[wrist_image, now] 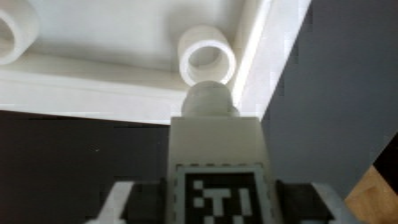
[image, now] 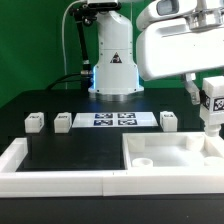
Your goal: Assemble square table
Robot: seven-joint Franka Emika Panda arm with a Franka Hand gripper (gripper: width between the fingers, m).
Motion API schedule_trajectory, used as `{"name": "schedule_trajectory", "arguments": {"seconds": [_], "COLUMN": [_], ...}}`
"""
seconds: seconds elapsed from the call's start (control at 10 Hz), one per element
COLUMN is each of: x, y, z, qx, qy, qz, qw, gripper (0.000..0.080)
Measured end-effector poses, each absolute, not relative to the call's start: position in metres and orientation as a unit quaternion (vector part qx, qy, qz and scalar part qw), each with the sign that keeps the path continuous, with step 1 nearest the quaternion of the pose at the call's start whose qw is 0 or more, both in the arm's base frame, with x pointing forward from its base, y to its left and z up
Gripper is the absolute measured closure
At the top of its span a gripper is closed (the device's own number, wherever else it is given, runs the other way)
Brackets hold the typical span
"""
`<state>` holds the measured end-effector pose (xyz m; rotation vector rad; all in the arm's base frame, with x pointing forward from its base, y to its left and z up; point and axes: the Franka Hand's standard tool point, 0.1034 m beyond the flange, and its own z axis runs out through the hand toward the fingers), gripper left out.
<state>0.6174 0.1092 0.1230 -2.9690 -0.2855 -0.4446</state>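
My gripper should release the white tagged leg so that it is upright in the tabletop's socket ring [image: 213, 160] [wrist_image: 206, 62], letting go of it at the thick tagged end, well above the leg's narrow tip. The leg hangs just short of that ring now.
The square tabletop [image: 186, 158] lies at the front on the exterior view's right, raised rim up, with round screw sockets [image: 142, 158] inside. In the wrist view its corner [wrist_image: 107, 85] fills the far part, with a socket ring [wrist_image: 205, 55] close to the rim. My gripper [image: 208, 96] hangs above the tabletop's near right corner, shut on a white tagged leg [image: 211, 108]. In the wrist view the gripper [wrist_image: 217, 204] holds the leg [wrist_image: 214, 130] with its narrow tip just short of that socket ring. Three more legs [image: 36, 121], [image: 64, 121], [image: 168, 120] stand on the black table.
The marker board [image: 107, 120] lies between the loose legs in front of the robot base [image: 113, 70]. A long white border rail [image: 55, 180] runs along the front and up the exterior view's left side. The table surface is black [image: 70, 150].
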Motion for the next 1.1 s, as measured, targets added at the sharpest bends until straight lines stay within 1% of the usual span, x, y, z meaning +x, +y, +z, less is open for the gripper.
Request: {"name": "schedule_trajectory", "arguments": {"seconds": [0.2, 0.8, 1.1], "x": [0.618, 0.617, 0.619], "y": [0.112, 0.114, 0.117], "z": [0.109, 0.083, 0.081], "qx": [-0.983, -0.984, -0.983], "qy": [-0.094, -0.093, -0.094], "qz": [-0.146, -0.137, -0.145], "qw": [0.063, 0.064, 0.064], "gripper": [0.0509, 0.0509, 0.0509]}}
